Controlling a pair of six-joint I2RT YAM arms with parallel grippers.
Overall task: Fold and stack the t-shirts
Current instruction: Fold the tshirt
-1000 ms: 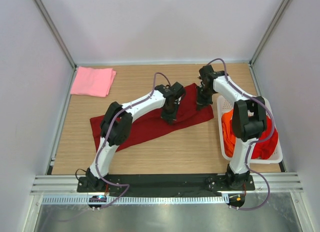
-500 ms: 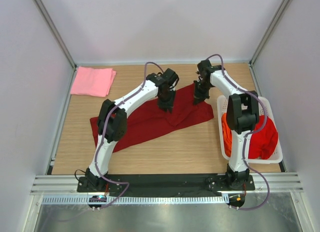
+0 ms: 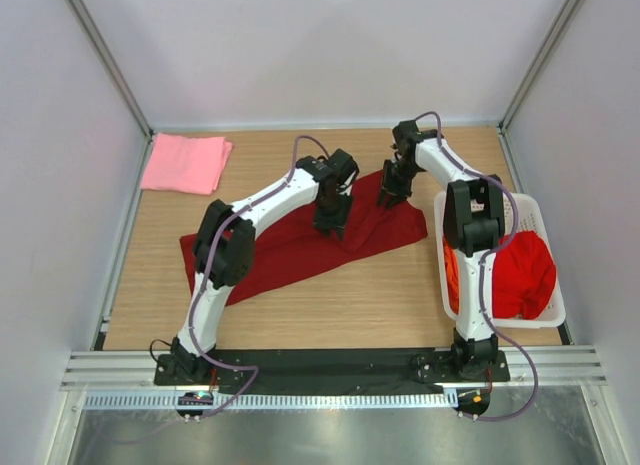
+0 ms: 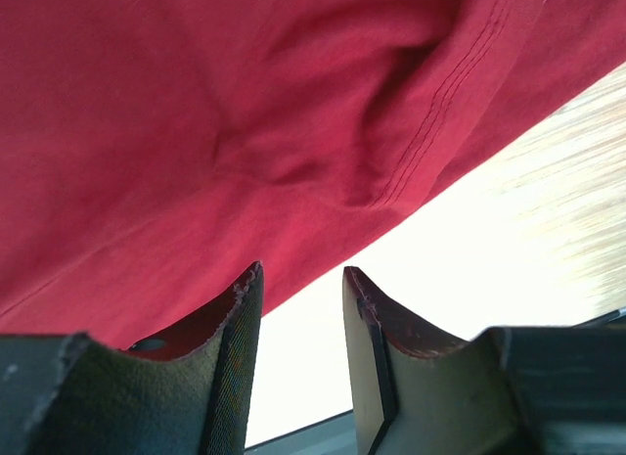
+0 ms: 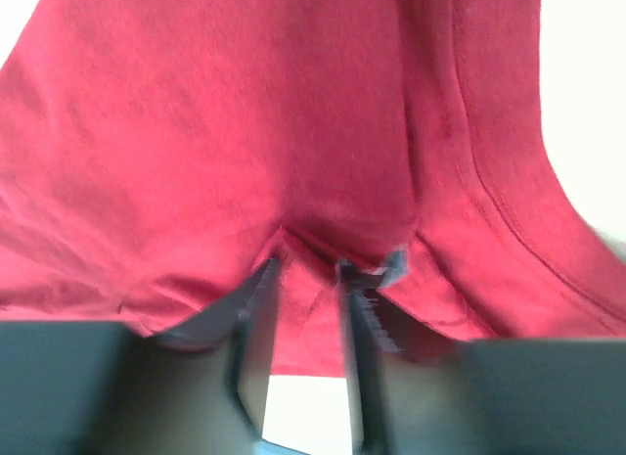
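The maroon t-shirt's folded-in sleeve puckers in my right gripper's fingers, so I should open them, take the sleeve nearer my left gripper (image 3: 366,205) and lay it flat.
The maroon t-shirt (image 3: 270,255) lies spread across the middle of the table. My left gripper (image 3: 332,220) hovers over its middle fold, and in the left wrist view (image 4: 301,271) the jaws stand apart and empty at the shirt's hemmed edge (image 4: 245,103). My right gripper (image 3: 390,190) is at the shirt's far right part. In the right wrist view (image 5: 311,264) it opens over a pucker of the maroon cloth (image 5: 196,132). The light pink shirt (image 3: 185,163) lies folded at the back left. The bright red shirt (image 3: 525,270) and the orange shirt (image 3: 452,270) are in the basket.
The white slotted basket (image 3: 505,323) stands at the right edge of the table, beside the right arm. Grey walls and metal posts close in the table on three sides. Bare wood shows in front of the maroon shirt.
My right gripper has moved left and toward the back over the shirt's right part. My left gripper has shifted back and left. The right forearm has swung left over the basket, so more bright red shirt shows.
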